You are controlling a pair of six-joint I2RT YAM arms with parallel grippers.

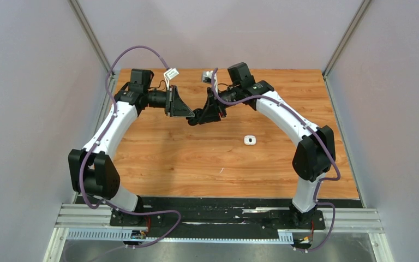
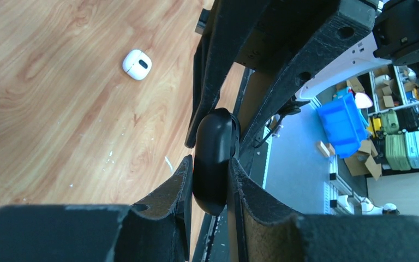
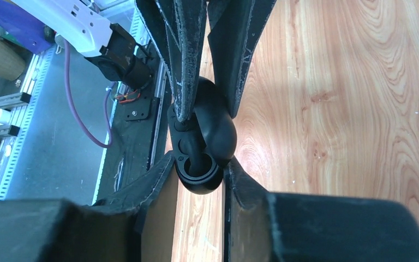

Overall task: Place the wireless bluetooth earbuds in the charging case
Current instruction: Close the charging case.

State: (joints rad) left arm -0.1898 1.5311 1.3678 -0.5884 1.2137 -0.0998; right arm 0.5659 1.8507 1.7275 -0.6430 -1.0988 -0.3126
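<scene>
The lid of the black charging case leans over the round hollow, so the robot's left gripper will back away and take the lid (image 3: 220, 131) from another angle to open it wider.
Both grippers meet above the back middle of the table. A black charging case (image 2: 213, 158) is held between them, and it looks hinged open in the right wrist view (image 3: 204, 164), with a round dark cavity facing the camera. My left gripper (image 2: 210, 169) is shut on the case's sides. My right gripper (image 3: 199, 164) has its fingers against the cavity end of the same case. In the top view the left gripper (image 1: 187, 112) and right gripper (image 1: 200, 117) touch tips. A small white case (image 1: 250, 140) lies closed on the table. No loose earbuds show.
The wooden table (image 1: 169, 158) has the white case (image 2: 137, 64) right of centre. Grey walls stand on three sides. A black strip and metal rail (image 1: 218, 218) run along the near edge by the arm bases.
</scene>
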